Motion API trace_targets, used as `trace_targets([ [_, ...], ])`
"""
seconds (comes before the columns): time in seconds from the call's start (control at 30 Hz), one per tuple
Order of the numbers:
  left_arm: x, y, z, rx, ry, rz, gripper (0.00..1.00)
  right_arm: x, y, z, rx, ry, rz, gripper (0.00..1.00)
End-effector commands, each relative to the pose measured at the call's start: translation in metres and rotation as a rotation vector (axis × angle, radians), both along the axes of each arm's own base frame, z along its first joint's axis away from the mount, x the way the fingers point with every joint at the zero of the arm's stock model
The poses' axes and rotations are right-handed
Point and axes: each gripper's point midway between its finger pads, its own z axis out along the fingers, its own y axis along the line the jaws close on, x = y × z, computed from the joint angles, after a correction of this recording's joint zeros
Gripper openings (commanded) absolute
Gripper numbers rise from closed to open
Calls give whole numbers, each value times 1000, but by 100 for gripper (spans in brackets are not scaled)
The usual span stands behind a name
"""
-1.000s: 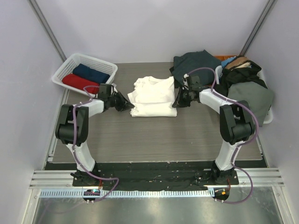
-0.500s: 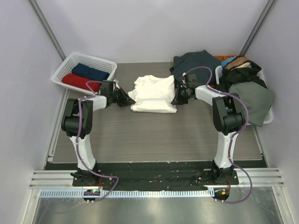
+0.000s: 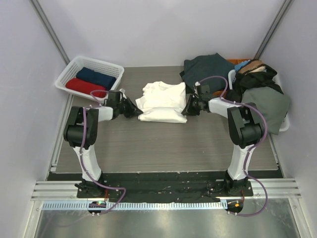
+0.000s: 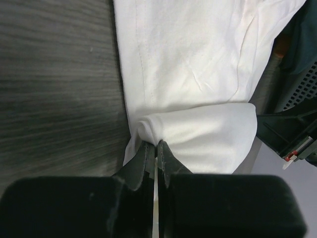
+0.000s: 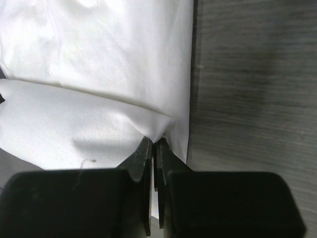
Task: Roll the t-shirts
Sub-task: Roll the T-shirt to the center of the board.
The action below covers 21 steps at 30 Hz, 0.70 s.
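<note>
I should next pull the cream-white t-shirt closer to my base, then release the left end of its folded part from my left gripper, leaving it on top of the t-shirt.
The cream-white t-shirt (image 3: pixel 162 101) lies folded in the middle of the table, its near end turned into a short roll; no rose print shows. My left gripper (image 3: pixel 136 110) is shut on the roll's left end, pinching the fabric (image 4: pixel 198 134) between its fingertips. My right gripper (image 3: pixel 185 110) is shut on the roll's right end, seen as a pinched fold (image 5: pixel 99 131) in the right wrist view. A red rolled t-shirt (image 3: pixel 85 87) and a navy rolled t-shirt (image 3: pixel 96 77) lie in the white lattice basket (image 3: pixel 112 65) at the far left.
A heap of dark garments (image 3: pixel 205 67) lies at the back right. A white bin (image 3: pixel 283 124) at the right holds several more clothes, with a grey-green one (image 3: pixel 267 101) hanging over its side. Grey walls close in the table.
Both grippers came down close to the table, with the shirt's ends in them. The roll at the shirt's near end looks about as thick as a second ago.
</note>
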Motion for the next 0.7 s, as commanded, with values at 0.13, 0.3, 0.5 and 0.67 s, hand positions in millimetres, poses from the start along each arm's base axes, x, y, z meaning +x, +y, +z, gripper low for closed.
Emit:
trace_targets([
  [0.13, -65, 14, -30, 115, 128, 46, 0, -56, -14, -11, -60, 66, -4, 1],
  [0.3, -110, 16, -30, 130, 144, 33, 0, -91, -18, 2, -45, 55, 12, 1],
  [0.5, -156, 24, -24, 139, 129, 39, 0, -143, -29, 3, -35, 79, 24, 1],
  [0.67, -154, 29, -5, 154, 52, 60, 0, -146, -29, 18, -25, 45, 26, 1],
])
